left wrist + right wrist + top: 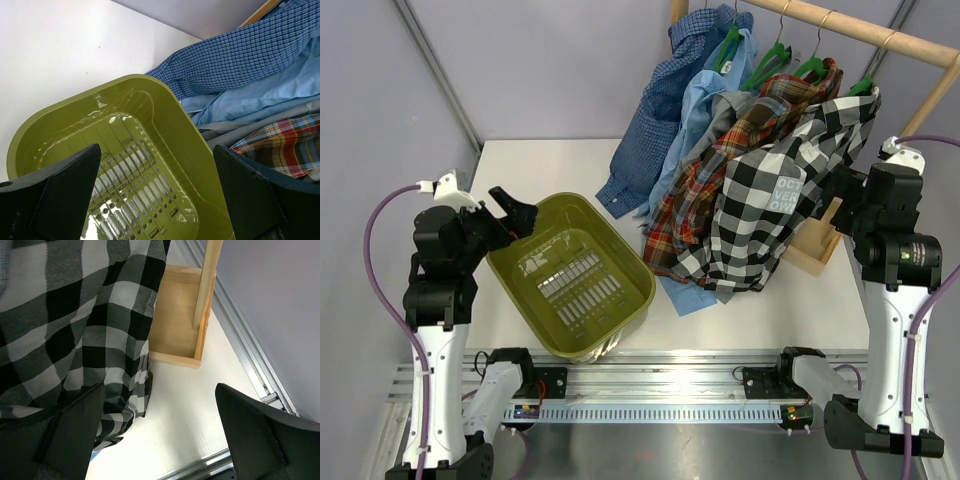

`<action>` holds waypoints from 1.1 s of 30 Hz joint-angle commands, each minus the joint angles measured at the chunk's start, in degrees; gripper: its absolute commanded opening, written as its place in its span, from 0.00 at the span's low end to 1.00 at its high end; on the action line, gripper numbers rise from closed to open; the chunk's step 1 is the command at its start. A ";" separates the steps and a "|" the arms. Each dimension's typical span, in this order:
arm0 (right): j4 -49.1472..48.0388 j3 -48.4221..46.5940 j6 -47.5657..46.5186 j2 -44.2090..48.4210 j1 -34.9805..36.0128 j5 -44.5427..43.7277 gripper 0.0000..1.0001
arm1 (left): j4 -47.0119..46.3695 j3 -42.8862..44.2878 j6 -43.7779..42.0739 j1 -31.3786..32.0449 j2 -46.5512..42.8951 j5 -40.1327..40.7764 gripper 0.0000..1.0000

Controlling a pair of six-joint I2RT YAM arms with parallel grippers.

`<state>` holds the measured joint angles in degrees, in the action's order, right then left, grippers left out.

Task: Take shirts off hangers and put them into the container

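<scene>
The black-and-white check shirt's shoulder (pixel 862 110), just below its green hanger, will be gripped by my right gripper, because the shirt must come off there.
Several shirts hang on green hangers (pixel 775 60) at the back right: dark blue small-check (pixel 660 110), light blue (pixel 705 95), red plaid (pixel 715 180) and, in front, the black-and-white check shirt (pixel 770 200). Their hems reach the table. The olive-green container (pixel 616 243) stands at the near left with nothing in it. My left gripper (pixel 515 215) is open above the container's left rim (pixel 170 100), holding nothing. My right gripper (pixel 160 435) is open beside the check shirt's (pixel 65 320) right edge; its left finger sits close against the cloth, gripping nothing.
The hangers hook over a slanted wooden rail (pixel 860 30). Its post (pixel 205 285) stands in a small wooden box (pixel 175 315) right of the shirts. The table's metal edge rail (pixel 650 385) runs along the front.
</scene>
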<state>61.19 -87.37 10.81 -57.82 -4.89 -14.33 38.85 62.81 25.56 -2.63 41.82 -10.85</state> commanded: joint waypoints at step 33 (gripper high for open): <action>3.50 -49.12 23.10 -20.39 0.05 17.32 0.84 | -1.59 7.51 -3.94 3.60 0.80 -13.23 0.99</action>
<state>67.35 -133.25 24.56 -76.31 -4.89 6.22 37.32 68.66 22.87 0.82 43.18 -23.27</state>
